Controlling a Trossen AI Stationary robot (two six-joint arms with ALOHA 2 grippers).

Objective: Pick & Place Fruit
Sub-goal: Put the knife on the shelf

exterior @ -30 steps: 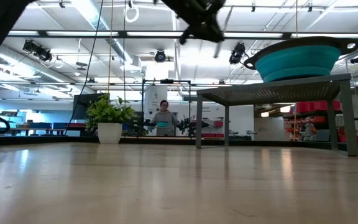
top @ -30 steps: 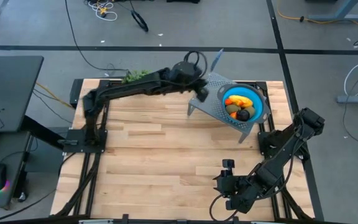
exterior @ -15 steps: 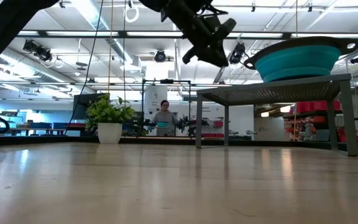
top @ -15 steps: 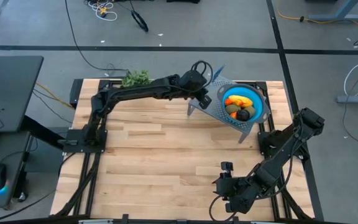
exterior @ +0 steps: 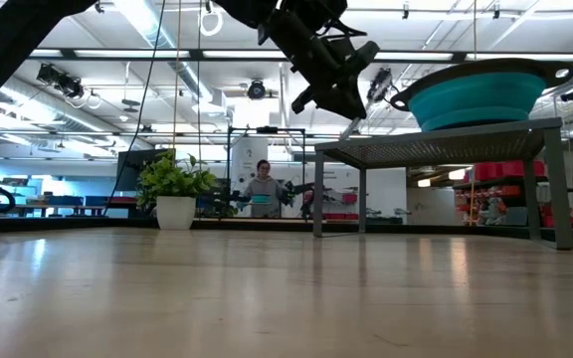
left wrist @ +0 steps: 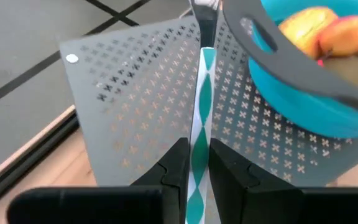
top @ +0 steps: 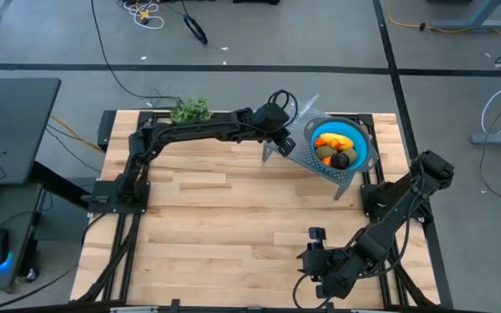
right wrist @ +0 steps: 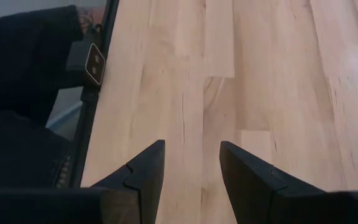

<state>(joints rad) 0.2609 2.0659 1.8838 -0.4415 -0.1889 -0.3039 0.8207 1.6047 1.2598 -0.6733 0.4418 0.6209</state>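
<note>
My left gripper will release the knife on the grey perforated stand (top: 304,126) (left wrist: 174,94) next to the blue bowl. The knife now hangs above the stand's corner.
The fruit (top: 333,149) lies in a blue collapsible bowl (top: 360,143) on a grey perforated stand (top: 301,149) at the table's far right. In the left wrist view I see a yellow piece (left wrist: 303,28), an orange-red one (left wrist: 352,30) and an olive one (left wrist: 356,70). My left gripper (top: 283,130) hovers at the stand's left end, shut on a slim knife (left wrist: 202,93). In the low view it hangs above the stand's corner (exterior: 331,85). My right gripper (top: 318,271) waits open over the table's near edge. My left gripper pinches the knife's teal-and-white handle (left wrist: 197,149) between its two fingers (left wrist: 174,163). The knife runs straight forward out of the fingers, in line with them. It is lifted clear, slanting up over the stand's top, with the silver blade (left wrist: 204,14) pointing away past the bowl's grey rim.
A leafy green plant in a white pot stands at the far edge, left of the stand. The stand's legs (exterior: 318,189) rest on the wood. Bare planks (top: 233,217) stretch across the table's middle and near side. A person (exterior: 262,189) stands in the room beyond.
My left gripper has carried the knife down and a little toward the table's near and right side, close to the stand's left end. It has tipped, but the knife still slants up, away from the stand's top. The bowl and the fruit have stayed put.
</note>
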